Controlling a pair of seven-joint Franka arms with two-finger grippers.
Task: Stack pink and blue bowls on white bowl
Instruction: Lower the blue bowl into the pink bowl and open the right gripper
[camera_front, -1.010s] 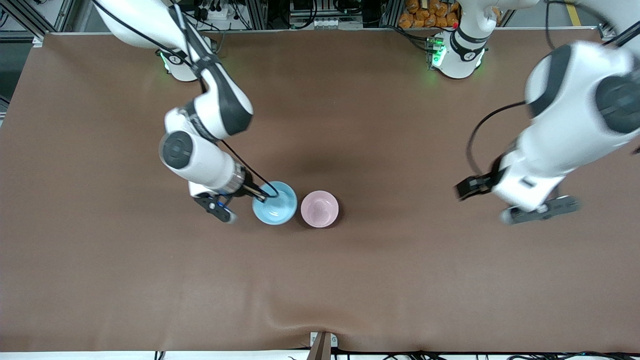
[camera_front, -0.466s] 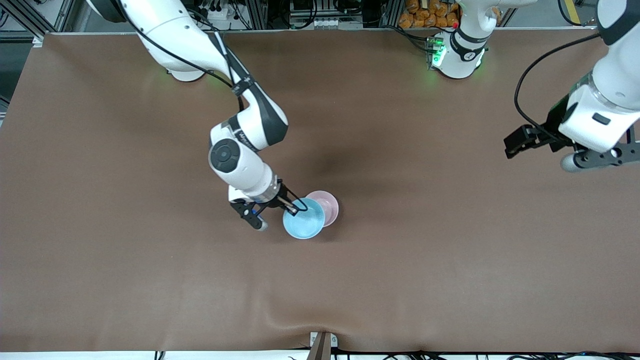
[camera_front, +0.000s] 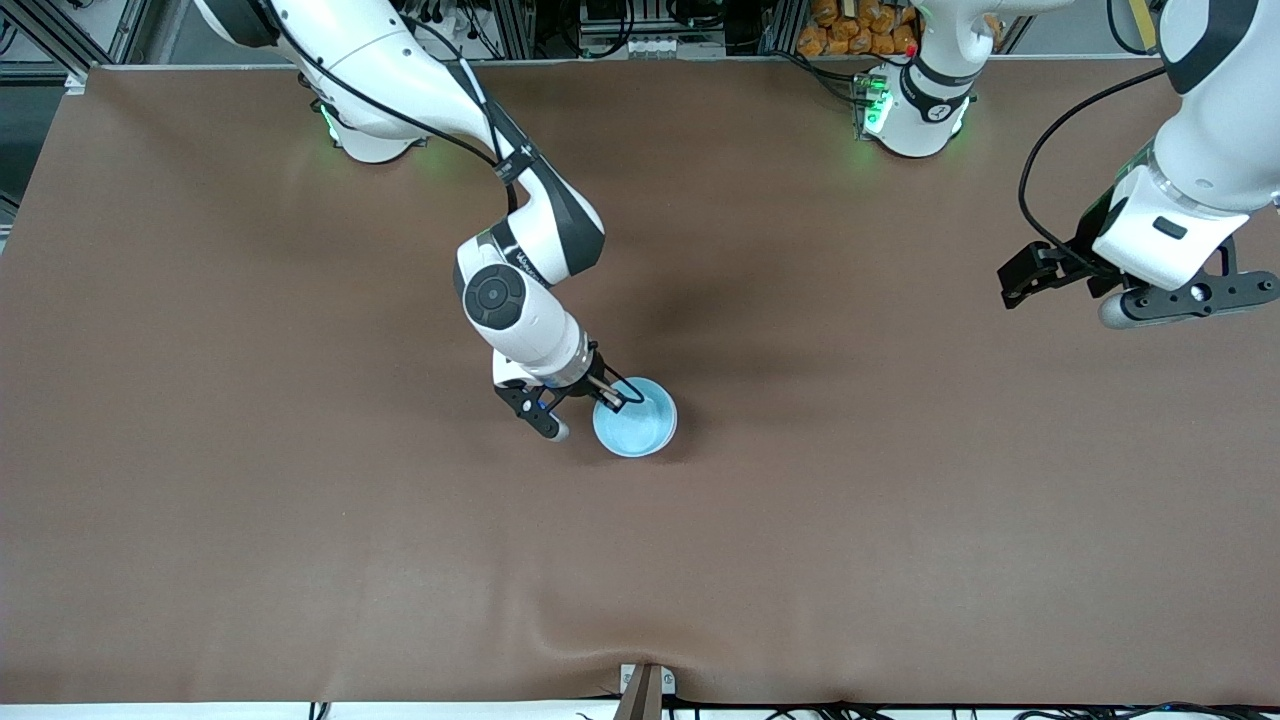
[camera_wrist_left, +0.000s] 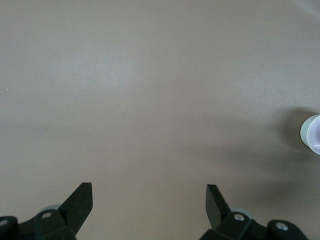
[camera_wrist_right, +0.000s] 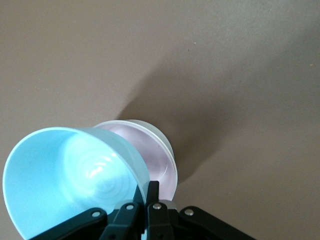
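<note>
My right gripper has the light blue bowl, now tilted over the pink bowl. It will let go of that bowl inside the pink bowl (camera_front: 641, 419) (camera_wrist_right: 139, 162), nested down on the stack.
My right gripper (camera_front: 610, 395) is shut on the rim of the light blue bowl (camera_front: 635, 420) and holds it tilted over the pink bowl, which the blue bowl hides in the front view. In the right wrist view the fingers (camera_wrist_right: 148, 192) pinch the blue bowl's wall (camera_wrist_right: 70, 180), and the pink bowl (camera_wrist_right: 150, 150) sits just under it on the table. A pale grey-white wall shows under the pink rim; I cannot tell whether that is the white bowl. My left gripper (camera_front: 1015, 280) is open and empty, held in the air over the left arm's end of the table (camera_wrist_left: 150, 200).
The brown mat (camera_front: 300, 550) covers the table, with a raised wrinkle at its near edge in the middle. The bowl stack shows small at the edge of the left wrist view (camera_wrist_left: 312, 134). The arms' bases (camera_front: 915, 110) stand along the table's back edge.
My right gripper has carried the blue bowl from beside the pink bowl to over it, covering it. The left arm has drawn back toward its end of the table and slowed.
</note>
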